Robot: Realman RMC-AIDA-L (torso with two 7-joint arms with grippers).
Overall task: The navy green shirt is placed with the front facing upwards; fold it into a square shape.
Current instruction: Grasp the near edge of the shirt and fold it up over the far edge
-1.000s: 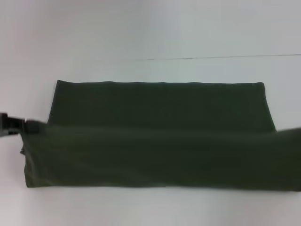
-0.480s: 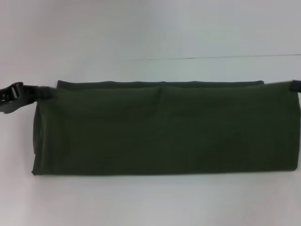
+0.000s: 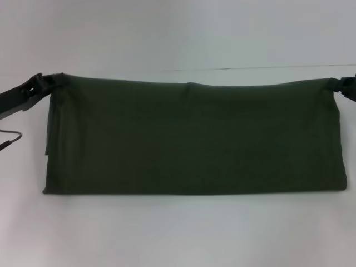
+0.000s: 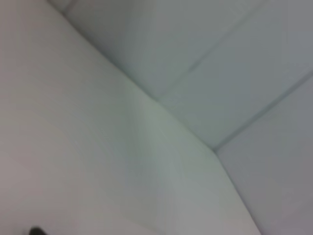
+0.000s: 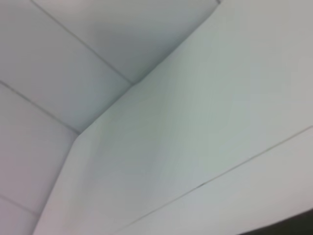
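My right gripper needs to let go of the shirt's corner slightly inward, on the white table [image 3: 292,86] just short of the thin seam.
The navy green shirt [image 3: 194,139] shows in the head view as a wide band of plain dark green cloth, folded lengthwise, with its near fold resting on the white table [image 3: 178,233]. My left gripper [image 3: 51,82] is shut on the cloth's far left corner and my right gripper [image 3: 335,84] is shut on its far right corner. The far edge is stretched straight between them. Print and collar are hidden. Of the two wrist views, only the right shows the shirt, as a dark strip in the bottom right corner.
A thin seam [image 3: 261,68] crosses the table behind the shirt. A dark cable [image 3: 10,140] lies at the left edge. Both wrist views show white table and floor tiles.
Both grippers have carried the held edge away from me, from near the front over the lower layer to the far side. The visible band of cloth is now taller and covers the lower layer.
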